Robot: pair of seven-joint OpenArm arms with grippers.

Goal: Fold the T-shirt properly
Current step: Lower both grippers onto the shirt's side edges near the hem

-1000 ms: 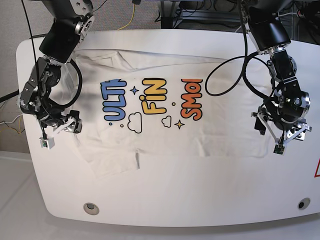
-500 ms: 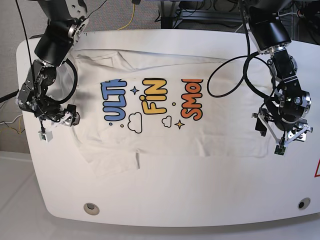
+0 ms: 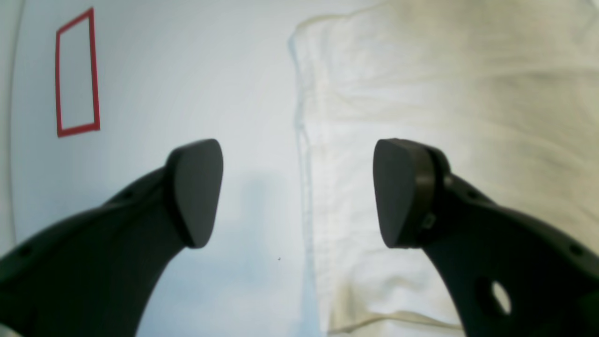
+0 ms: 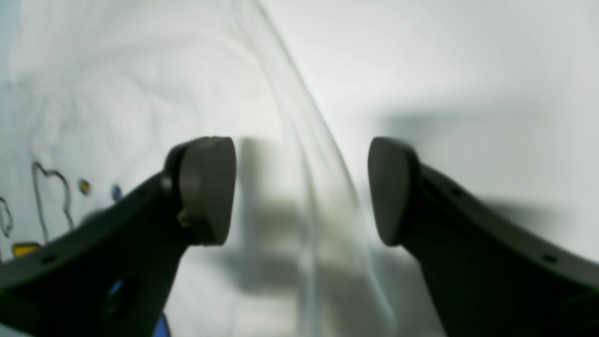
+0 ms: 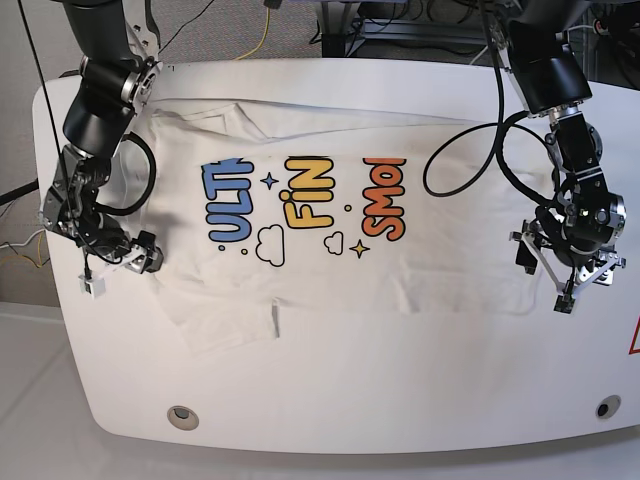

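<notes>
The T-shirt's hem (image 5: 536,283) (image 3: 310,106) has a front corner closest to the table edge with the round holes. Next, I should grab it beside that corner with my left gripper.
The white T-shirt (image 5: 330,285) lies spread flat on the white table (image 5: 400,380), its blue, yellow and orange letter print facing up. On the base view's right, my left gripper (image 5: 560,265) hovers open at the shirt's side edge. The left wrist view has the left gripper (image 3: 297,192) straddling that hem, one finger over bare table and the other over the T-shirt (image 3: 421,84). My right gripper (image 5: 125,260) stands open at the opposite edge, by the sleeve. In the blurred right wrist view the right gripper (image 4: 302,187) brackets the edge of the T-shirt (image 4: 140,93), holding nothing.
A red outlined rectangle (image 3: 77,72) is marked on the table beyond the left gripper. Two round holes (image 5: 181,416) (image 5: 602,408) sit near the table's front edge. Black cables (image 5: 470,150) loop from the arm over the shirt's right part.
The right gripper has come down toward the table, shifting only slightly sideways. The left gripper has dropped slightly toward the front. The shirt lies as before.
</notes>
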